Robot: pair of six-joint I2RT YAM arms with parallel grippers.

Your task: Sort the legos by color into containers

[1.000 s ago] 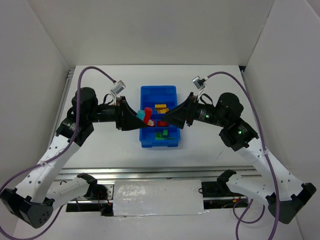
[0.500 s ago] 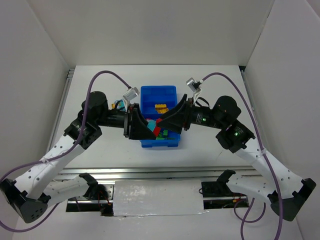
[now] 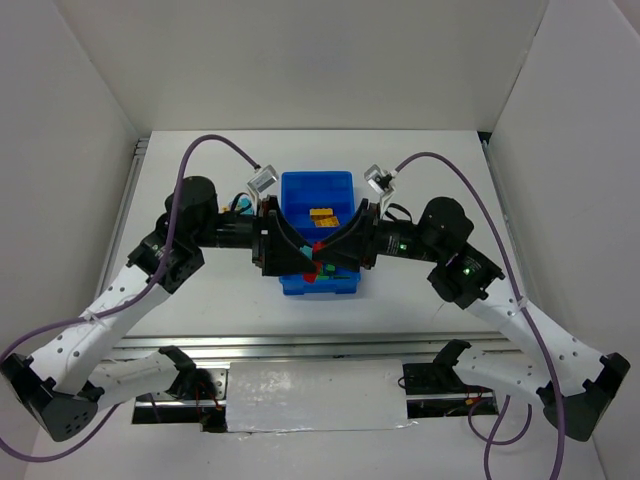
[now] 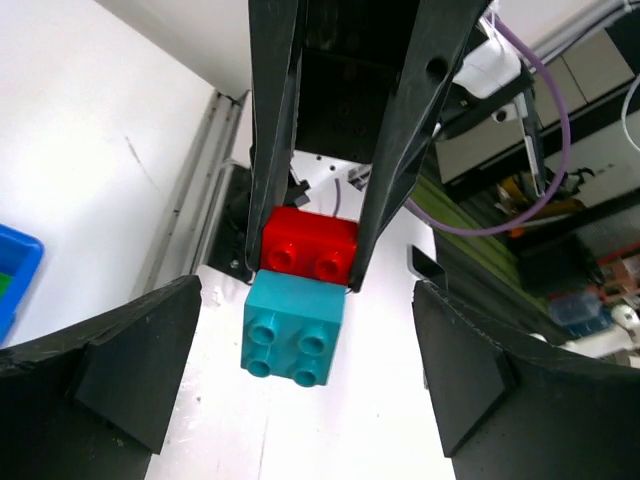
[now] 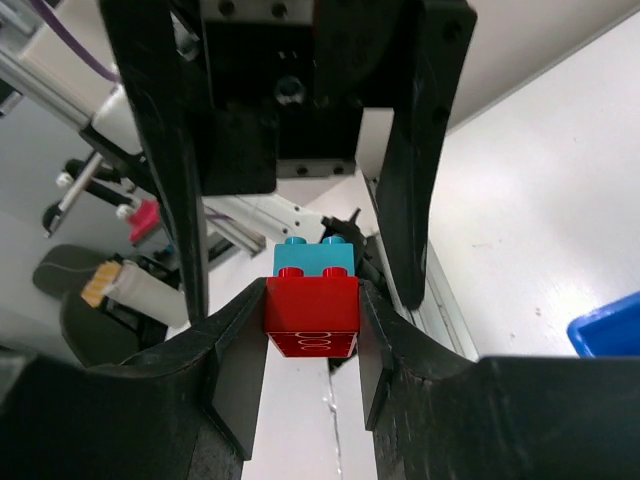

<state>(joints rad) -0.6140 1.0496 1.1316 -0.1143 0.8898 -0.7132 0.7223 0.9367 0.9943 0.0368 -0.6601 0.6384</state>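
Next, my left gripper grips the teal lego [image 4: 292, 328] and pulls it off before sorting both, because it sticks to the red lego in my right gripper.
A red lego [image 5: 311, 310] with a teal lego [image 5: 312, 258] stuck to it hangs in the air between the two arms. My right gripper [image 5: 312, 300] is shut on the red one, its pads pressed to both sides. My left gripper [image 4: 305, 300] stands wide open around the pair, and its fingers [image 4: 130, 370] touch neither brick. In the left wrist view the teal lego [image 4: 293, 340] sits under the red lego [image 4: 310, 247]. From above, both grippers meet over the near end of the blue tray of containers [image 3: 317, 185]. Yellow legos [image 3: 321, 215] and a green one [image 3: 322, 268] lie in it.
White walls close in the table on the left, back and right. A metal rail [image 3: 300, 345] runs along the near edge. Purple cables [image 3: 210, 145] arc over both arms.
The right gripper has closed on the red lego and the left gripper has opened off the stacked pair. Both arms have drawn closer over the tray.
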